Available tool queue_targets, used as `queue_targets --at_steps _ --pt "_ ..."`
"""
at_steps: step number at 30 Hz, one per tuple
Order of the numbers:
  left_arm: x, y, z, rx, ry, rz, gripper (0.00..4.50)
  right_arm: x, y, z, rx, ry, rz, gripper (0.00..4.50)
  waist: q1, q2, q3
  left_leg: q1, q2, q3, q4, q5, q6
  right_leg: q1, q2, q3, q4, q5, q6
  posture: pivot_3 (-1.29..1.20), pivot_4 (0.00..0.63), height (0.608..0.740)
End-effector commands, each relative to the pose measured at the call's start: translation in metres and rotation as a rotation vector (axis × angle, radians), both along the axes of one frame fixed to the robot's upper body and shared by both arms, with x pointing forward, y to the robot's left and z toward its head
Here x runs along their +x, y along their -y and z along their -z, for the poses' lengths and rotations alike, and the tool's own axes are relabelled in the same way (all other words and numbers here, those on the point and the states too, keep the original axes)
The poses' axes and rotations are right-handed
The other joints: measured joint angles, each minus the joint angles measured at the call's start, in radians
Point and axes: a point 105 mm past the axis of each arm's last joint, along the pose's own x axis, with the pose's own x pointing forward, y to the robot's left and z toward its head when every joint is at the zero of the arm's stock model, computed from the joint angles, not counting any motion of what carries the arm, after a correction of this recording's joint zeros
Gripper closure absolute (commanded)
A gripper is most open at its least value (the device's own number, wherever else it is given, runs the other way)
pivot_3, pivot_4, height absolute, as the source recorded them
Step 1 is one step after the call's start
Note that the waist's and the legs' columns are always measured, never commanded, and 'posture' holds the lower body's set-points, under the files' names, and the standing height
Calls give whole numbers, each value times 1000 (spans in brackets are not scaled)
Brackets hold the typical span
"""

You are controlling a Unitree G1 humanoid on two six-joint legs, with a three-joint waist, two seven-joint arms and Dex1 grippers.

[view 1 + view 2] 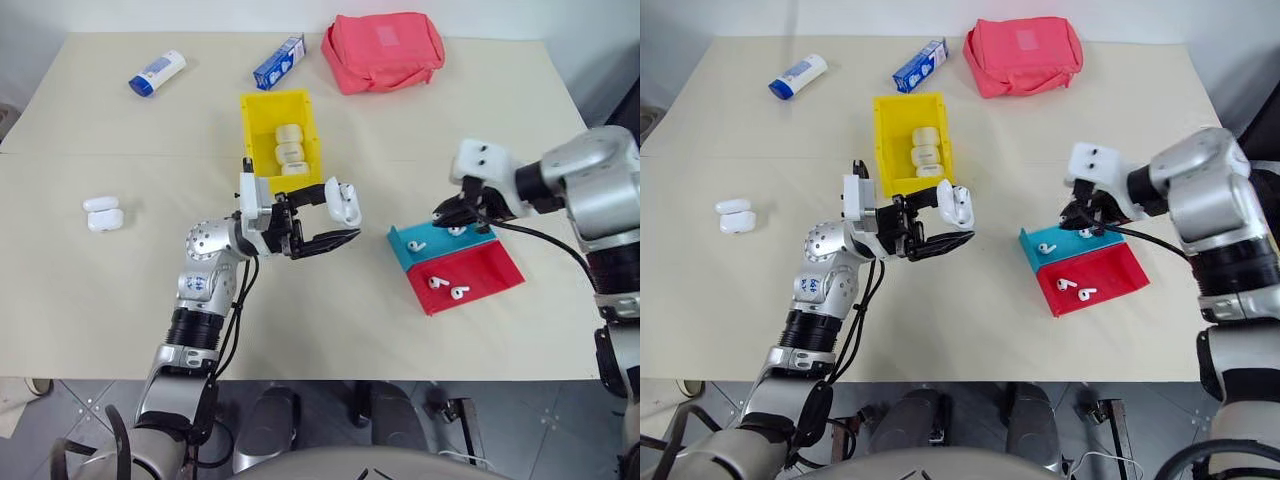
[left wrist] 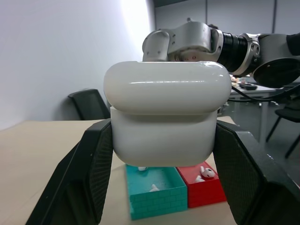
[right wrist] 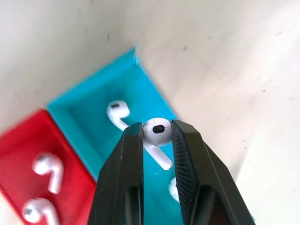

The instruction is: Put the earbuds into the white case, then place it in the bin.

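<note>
The earbud, now hanging over the teal tray, will be let go by my right gripper inside the white case held up in my left gripper (image 1: 357,206).
My left gripper (image 1: 347,216) is shut on the white case (image 1: 343,203) and holds it in the air in front of the yellow bin (image 1: 256,132). In the left wrist view the case (image 2: 165,119) sits between both black fingers, lid part uppermost. My right gripper (image 1: 446,214) hovers over the teal tray (image 1: 403,252), shut on one of the earbuds (image 3: 158,131), whose stem hangs below the fingers. Two more earbuds lie in the teal tray beneath it. Two more earbuds (image 1: 447,287) lie in the red tray (image 1: 490,268).
The bin holds several white cases (image 1: 290,148). A second white case (image 1: 103,213) lies at the table's left. At the far edge are a blue-capped white tube (image 1: 157,72), a blue box (image 1: 279,62) and a pink pouch (image 1: 383,50).
</note>
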Motion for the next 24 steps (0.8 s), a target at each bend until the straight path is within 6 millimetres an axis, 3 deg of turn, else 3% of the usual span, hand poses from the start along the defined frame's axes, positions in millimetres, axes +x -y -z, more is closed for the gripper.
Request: queue_targets --at_steps 1,5,7,14,24 --pt "-1 5 -9 -11 24 51 1713 -11 -3 -31 123 77 5 4025 -2 0 0 0 0 0 0 0 0 0 0 0 0 0 0 0 150 740" --pt "0 9 -11 4 14 108 1713 -26 -15 -68 399 230 -29 4025 -1 0 0 0 0 0 0 0 0 0 0 0 0 0 0 0 150 740" --pt "-2 14 -11 20 8 162 1713 -46 -29 -78 575 218 -63 4025 1 0 0 0 0 0 0 0 0 0 0 0 1 0 0 0 150 740" --pt "2 23 -14 47 9 240 1713 -72 -69 -77 866 105 -67 4025 1 0 0 0 0 -1 0 0 0 0 0 0 2 0 0 0 150 740" --pt "11 26 -19 47 25 240 1713 -80 -84 -68 970 8 3 4025 0 0 0 0 0 0 0 0 1 -2 0 1 3 0 -1 0 150 740"
